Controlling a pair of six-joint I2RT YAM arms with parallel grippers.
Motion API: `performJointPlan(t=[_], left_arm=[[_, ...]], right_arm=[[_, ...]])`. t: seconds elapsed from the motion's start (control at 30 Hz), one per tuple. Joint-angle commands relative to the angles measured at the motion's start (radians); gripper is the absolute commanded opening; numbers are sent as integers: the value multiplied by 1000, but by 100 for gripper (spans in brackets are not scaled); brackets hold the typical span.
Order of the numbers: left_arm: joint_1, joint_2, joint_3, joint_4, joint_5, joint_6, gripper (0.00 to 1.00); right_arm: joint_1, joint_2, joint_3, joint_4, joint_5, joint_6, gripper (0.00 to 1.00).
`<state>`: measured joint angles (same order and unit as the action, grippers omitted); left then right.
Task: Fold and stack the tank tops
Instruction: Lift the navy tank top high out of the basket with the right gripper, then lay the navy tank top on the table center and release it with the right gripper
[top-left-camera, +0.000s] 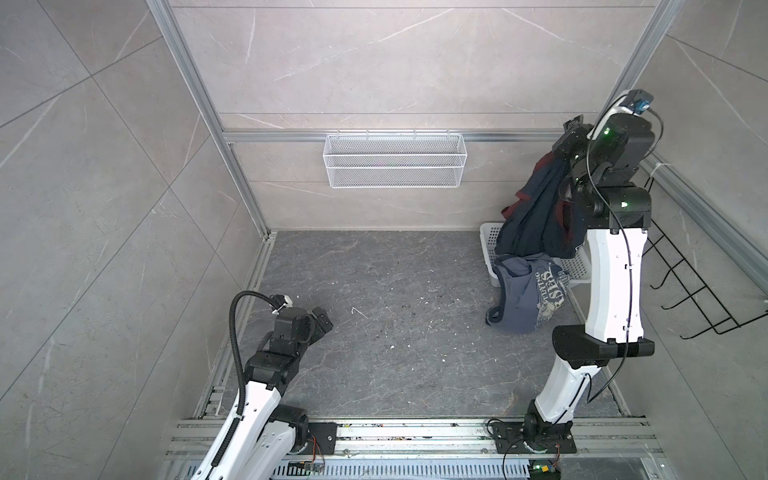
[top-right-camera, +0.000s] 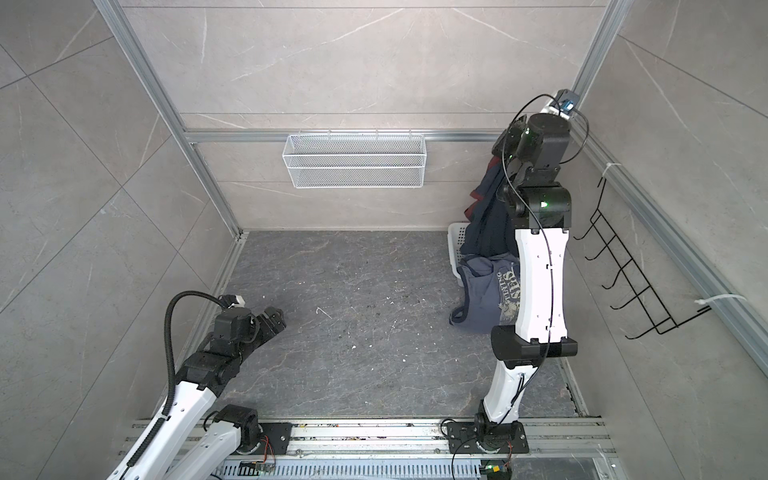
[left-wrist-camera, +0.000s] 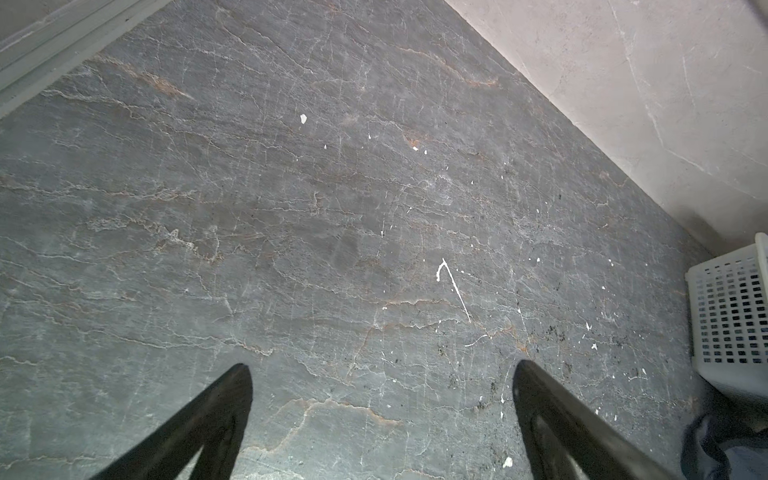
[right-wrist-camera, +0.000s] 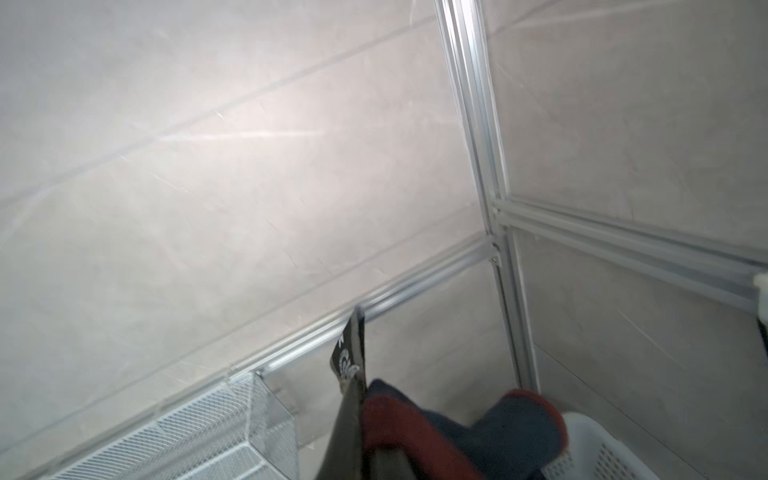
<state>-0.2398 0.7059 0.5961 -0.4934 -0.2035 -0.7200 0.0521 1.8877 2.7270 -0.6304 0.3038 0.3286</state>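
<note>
Next, I release the dark navy tank top with my right gripper on the bare table (top-left-camera: 398, 302) below the white wire mesh basket.
My right gripper (top-left-camera: 568, 129) (top-right-camera: 508, 134) (right-wrist-camera: 358, 332) is raised high at the back right, shut on the dark navy tank top (top-left-camera: 536, 216) (top-right-camera: 488, 226) (right-wrist-camera: 415, 424) by its maroon-trimmed edge. The shirt hangs down in a bunch over the white perforated basket (top-left-camera: 490, 237) (top-right-camera: 455, 232) (right-wrist-camera: 594, 449). The slate-blue tank top (top-left-camera: 523, 295) (top-right-camera: 484, 291) (left-wrist-camera: 715, 449) with whitish lettering drapes from the basket's front edge onto the table. My left gripper (top-left-camera: 326, 320) (top-right-camera: 277, 318) (left-wrist-camera: 380, 370) rests low at the front left, open over bare table, holding nothing.
A white wire mesh basket (top-left-camera: 395, 160) (top-right-camera: 353, 160) (right-wrist-camera: 208, 432) hangs on the back wall rail. A black wire rack (top-left-camera: 698, 291) (top-right-camera: 636, 282) sticks out from the right wall. The dark grey stone table (top-left-camera: 374, 311) lies between the arms.
</note>
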Motion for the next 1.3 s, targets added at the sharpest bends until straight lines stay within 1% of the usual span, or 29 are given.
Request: performJointPlan(t=[0.0,0.13,0.23,0.33,0.5,0.6,0.73,0.77,0.9,0.97,1.0,1.03,1.07,1.1,1.13,1.17,1.23,1.27], left_arm=[[0,1,-1,-1,17,-10,100],[0,6,-4,1,19,-11,100],[0,10,-5,3,21,-12,100],[0,18,-1,5,22,-11,100],[0,35,7,16,19,-14,100],[0,45,11,21,22,-18,100],[0,42,10,18,20,-21,100],[0,39,11,14,19,-21,100],[0,9,8,-6,-8,-19,100],[0,-12,2,-13,-23,-19,100],[0,-23,-1,-16,-28,-19,100],[0,-36,-4,-20,-35,-21,100],[0,-49,-7,-25,-41,-21,100],[0,-62,-6,-33,-49,-22,100],[0,-77,-5,-45,-60,-23,100],[0,-92,-4,-56,-72,-25,100],[0,-127,-1,-72,-85,-12,100],[0,-139,1,-71,-79,7,100]], right_arm=[[4,8,57,159,-103,33,0],[5,-6,64,242,-177,88,0],[8,-13,95,281,-264,146,0],[47,-26,115,310,-326,159,0],[176,-60,107,366,-413,135,0],[280,-63,106,366,-451,98,0],[445,-61,74,315,-477,-10,0],[480,-59,53,301,-481,-21,0],[575,-31,-55,224,-520,-21,0],[612,4,-120,157,-543,-19,1],[626,22,-195,132,-563,-14,11],[634,36,-246,114,-572,-2,28],[643,56,-303,95,-579,12,54],[648,71,-339,74,-580,16,64],[652,91,-363,31,-560,14,69],[654,106,-377,-17,-516,16,74],[652,111,-432,-97,-403,15,79],[652,92,-494,-97,-357,5,81]])
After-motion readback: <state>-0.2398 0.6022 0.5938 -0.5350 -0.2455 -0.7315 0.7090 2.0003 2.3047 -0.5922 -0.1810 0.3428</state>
